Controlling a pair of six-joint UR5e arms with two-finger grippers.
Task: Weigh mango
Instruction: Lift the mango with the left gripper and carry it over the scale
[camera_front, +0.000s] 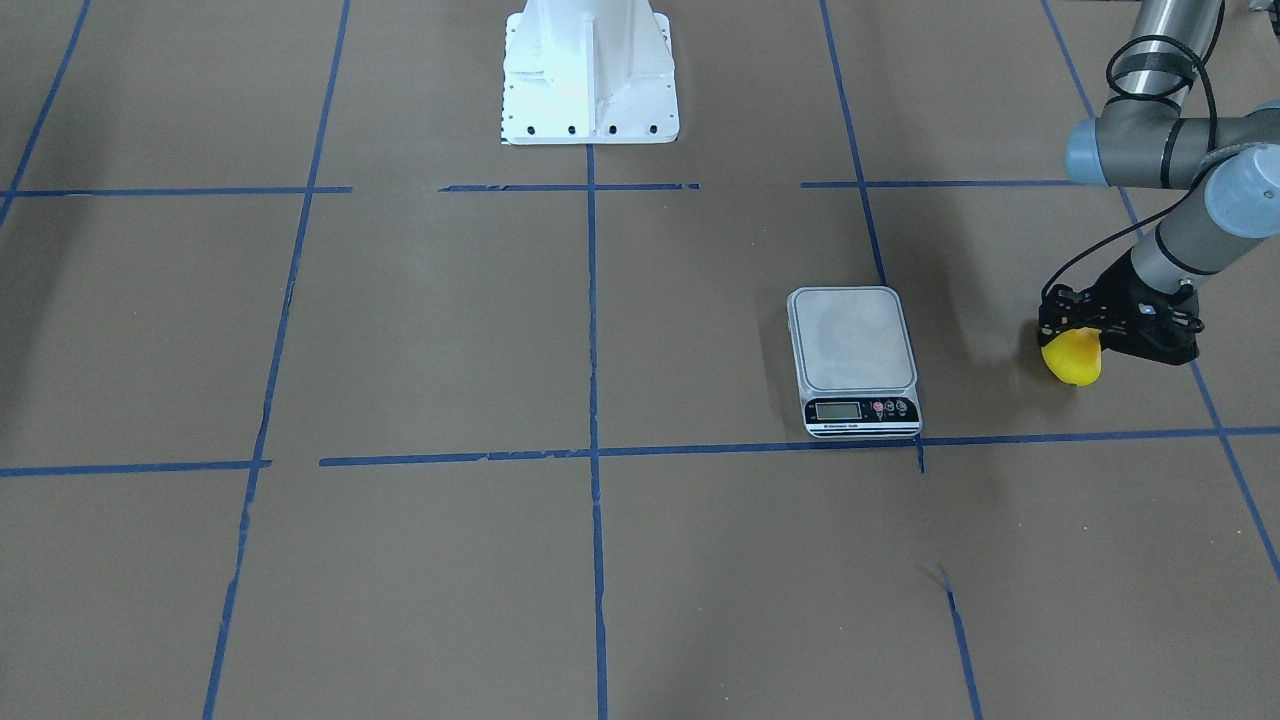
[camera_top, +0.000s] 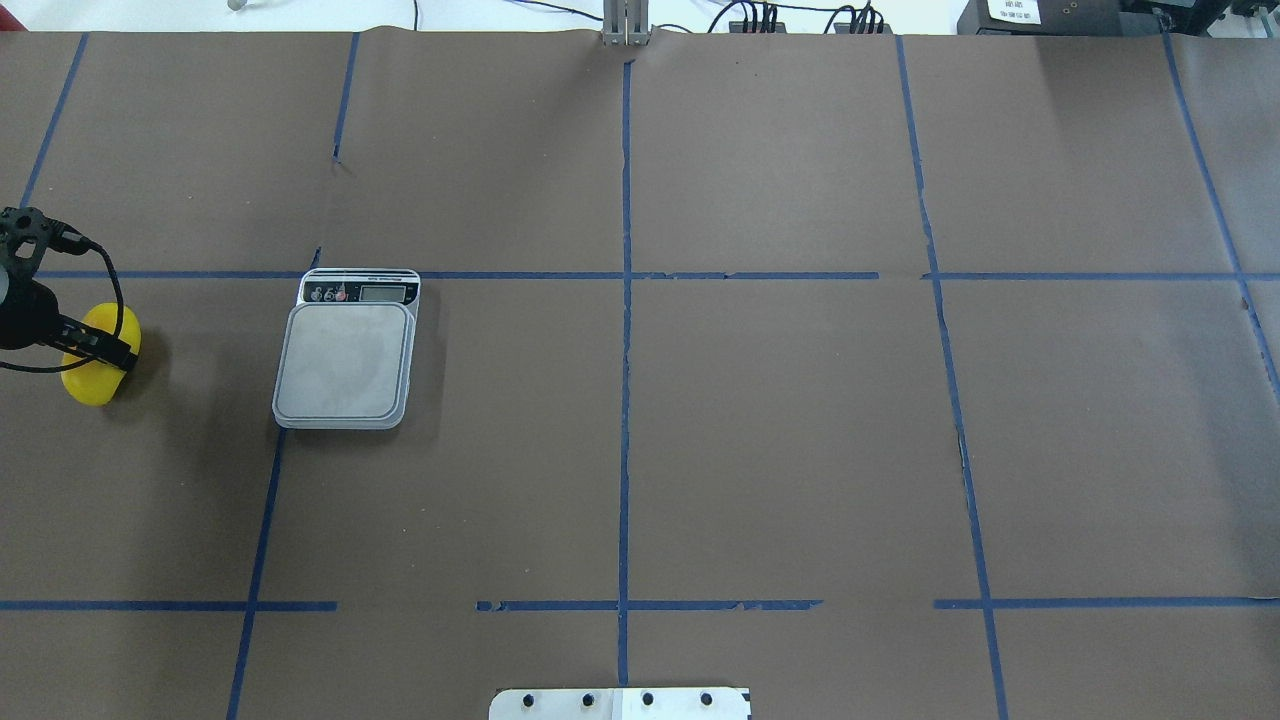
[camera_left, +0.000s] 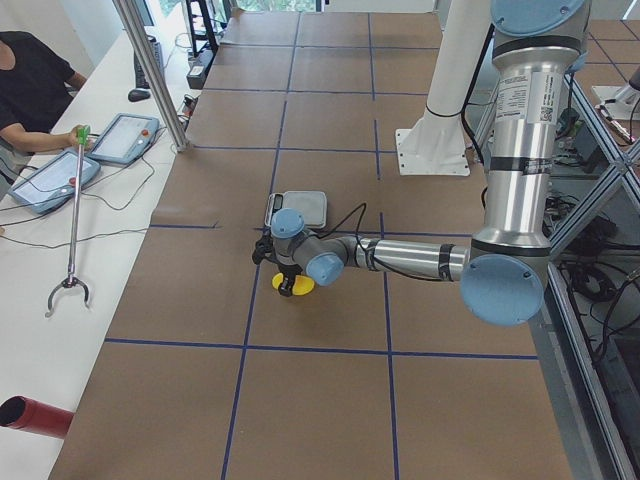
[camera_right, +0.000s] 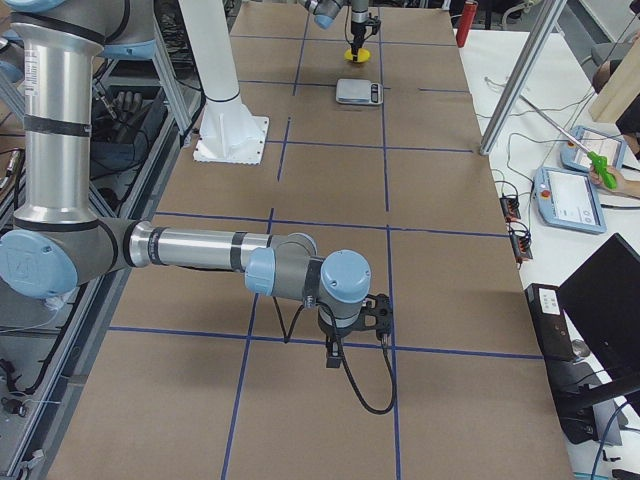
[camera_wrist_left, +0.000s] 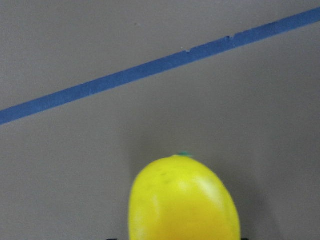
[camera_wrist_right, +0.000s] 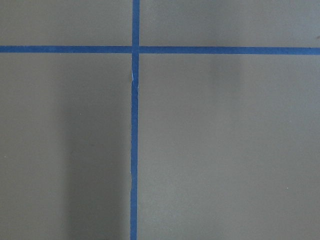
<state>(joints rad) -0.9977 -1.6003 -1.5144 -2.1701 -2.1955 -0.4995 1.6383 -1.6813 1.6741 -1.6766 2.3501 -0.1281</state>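
I will let go of the mango with my left gripper on the middle of the scale's grey platform (camera_front: 854, 349), with the mango's tip toward the display.
The mango (camera_front: 1072, 362) is bright yellow and sits at the far left of the table in the overhead view (camera_top: 90, 385). My left gripper (camera_front: 1075, 335) is tilted down over it, with its fingers closed around the fruit's upper part. The left wrist view shows the mango (camera_wrist_left: 182, 205) close up at the bottom centre, with brown paper behind it. The scale (camera_front: 852, 340) has an empty grey platform and stands a short way from the mango, also seen overhead (camera_top: 345, 360). My right gripper (camera_right: 355, 320) hangs well above bare paper at the other end; I cannot tell whether it is open.
The table is covered in brown paper with a blue tape grid (camera_top: 625, 400). The white robot base (camera_front: 590, 70) stands at the middle of the robot's edge. A side bench with tablets (camera_left: 50, 180) and a person runs along the far edge.
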